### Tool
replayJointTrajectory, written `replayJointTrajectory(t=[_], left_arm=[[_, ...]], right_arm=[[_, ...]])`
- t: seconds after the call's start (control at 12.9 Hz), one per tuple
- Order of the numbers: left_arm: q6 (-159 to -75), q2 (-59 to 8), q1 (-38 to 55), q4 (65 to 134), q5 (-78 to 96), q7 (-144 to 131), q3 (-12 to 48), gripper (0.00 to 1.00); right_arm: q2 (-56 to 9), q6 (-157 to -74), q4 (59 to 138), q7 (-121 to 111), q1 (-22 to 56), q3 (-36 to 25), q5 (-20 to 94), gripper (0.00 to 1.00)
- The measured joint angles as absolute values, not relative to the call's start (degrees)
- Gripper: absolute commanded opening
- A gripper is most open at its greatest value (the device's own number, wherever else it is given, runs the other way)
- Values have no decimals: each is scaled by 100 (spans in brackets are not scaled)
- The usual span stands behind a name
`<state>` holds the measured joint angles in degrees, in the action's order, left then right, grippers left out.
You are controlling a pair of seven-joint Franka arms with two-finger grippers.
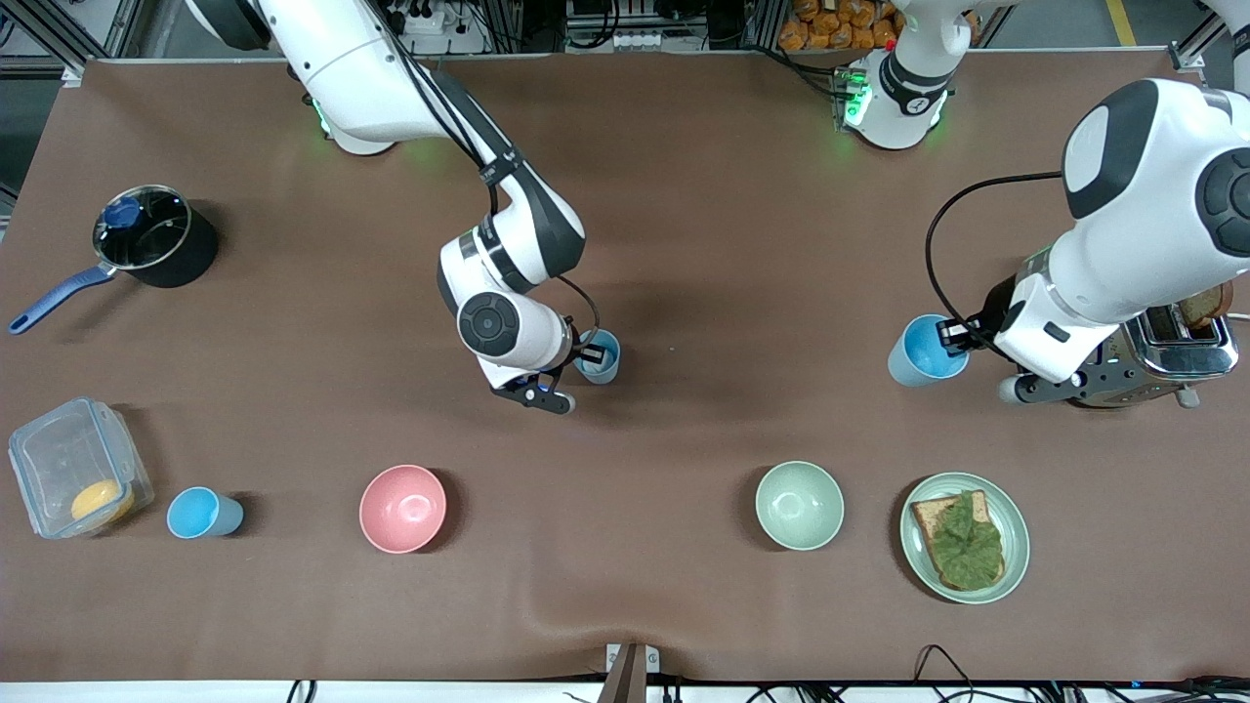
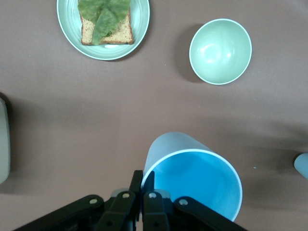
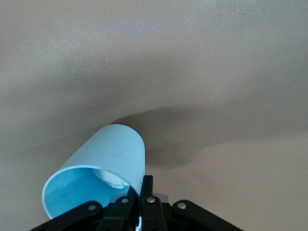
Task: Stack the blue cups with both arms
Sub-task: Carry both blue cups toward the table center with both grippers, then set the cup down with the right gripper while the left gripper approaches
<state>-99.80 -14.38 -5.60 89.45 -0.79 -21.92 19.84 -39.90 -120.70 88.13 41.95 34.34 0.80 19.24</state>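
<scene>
Next, I let go of the second blue cup with my left gripper inside the light-blue cup at the middle of the table (image 1: 594, 353) (image 2: 302, 165).
My right gripper (image 1: 586, 351) is shut on the rim of a light-blue cup (image 1: 600, 357) at the middle of the table. In the right wrist view its fingers (image 3: 147, 185) pinch the wall of that cup (image 3: 103, 168), one inside and one outside. My left gripper (image 1: 955, 337) is shut on the rim of a second blue cup (image 1: 921, 352) and holds it above the table beside the toaster. In the left wrist view its fingers (image 2: 137, 183) pinch that cup (image 2: 192, 175). A third blue cup (image 1: 203, 514) stands alone near the front edge, toward the right arm's end.
A pink bowl (image 1: 402, 508), a pale green bowl (image 1: 799, 505) and a plate with toast and lettuce (image 1: 1012, 547) stand along the front. A toaster (image 1: 1167, 353) is under the left arm. A black pot (image 1: 154, 237) and a plastic container (image 1: 73, 467) are at the right arm's end.
</scene>
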Motion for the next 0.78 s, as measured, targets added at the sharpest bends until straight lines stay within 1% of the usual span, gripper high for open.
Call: replayJointTrajectory(t=[0.23, 0.39, 0.54, 0.78], left_arm=[[-9996, -1656, -344, 8944, -79, -2396, 2034, 0], [-10042, -1768, -76, 8927, -78, -2804, 2058, 0], [-10121, -1857, 285, 8843, -72, -3434, 2076, 0], [-10481, -2152, 1056, 8614, -71, -4651, 2081, 0]], right_arm=[[-3994, -12069, 8755, 4201, 3434, 68, 1927, 100], [-3981, -11956, 8523, 4201, 3422, 35, 1928, 100], [-3896, -11169, 8132, 4199, 3256, -64, 1928, 100], [-3561, -10156, 7665, 3820, 2593, -94, 1927, 100]])
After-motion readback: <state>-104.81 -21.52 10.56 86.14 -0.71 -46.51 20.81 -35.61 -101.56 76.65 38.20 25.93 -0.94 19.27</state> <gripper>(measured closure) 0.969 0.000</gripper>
